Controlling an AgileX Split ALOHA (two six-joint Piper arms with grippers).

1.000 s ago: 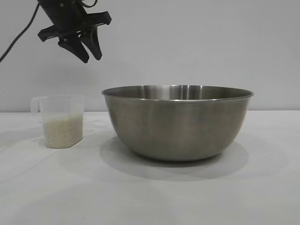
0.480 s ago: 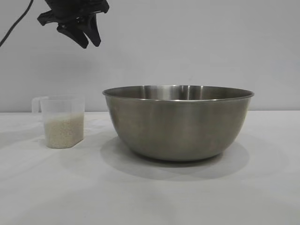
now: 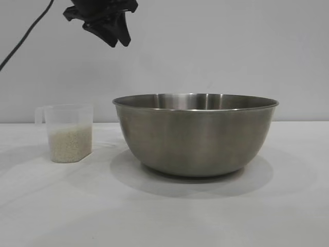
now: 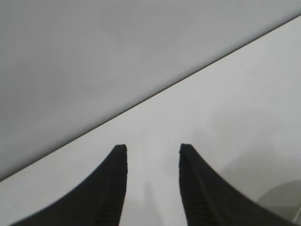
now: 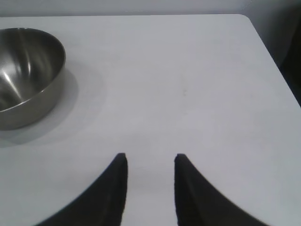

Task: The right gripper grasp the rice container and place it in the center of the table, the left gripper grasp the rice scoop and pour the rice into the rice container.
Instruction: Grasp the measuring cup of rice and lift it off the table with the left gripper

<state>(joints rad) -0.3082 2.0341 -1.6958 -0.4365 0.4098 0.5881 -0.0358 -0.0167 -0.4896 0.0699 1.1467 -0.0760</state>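
I need to next close my left gripper on the rice scoop's handle [image 3: 38, 115], on the handle's side away from the rice container.
The rice container [image 3: 195, 136], a big steel bowl, stands in the middle of the white table [image 3: 164, 221]. To its left stands the rice scoop [image 3: 68, 133], a clear cup about half full of rice [image 3: 69, 145]. My left gripper [image 3: 115, 37] hangs high above the gap between scoop and bowl, touching neither. In its wrist view that left gripper [image 4: 153, 147] is open over bare table. The right gripper [image 5: 150, 156] is out of the exterior view. It is open and empty over bare table, well apart from the rice container [image 5: 23, 75].
A grey wall runs behind the table. In the right wrist view the table's rounded corner and side edge [image 5: 270, 52] show, with dark space beyond. A black cable [image 3: 25, 41] trails from the left arm.
The left gripper has risen a little and moved right, from above the scoop toward the bowl's near rim. Bowl and scoop have stayed put.
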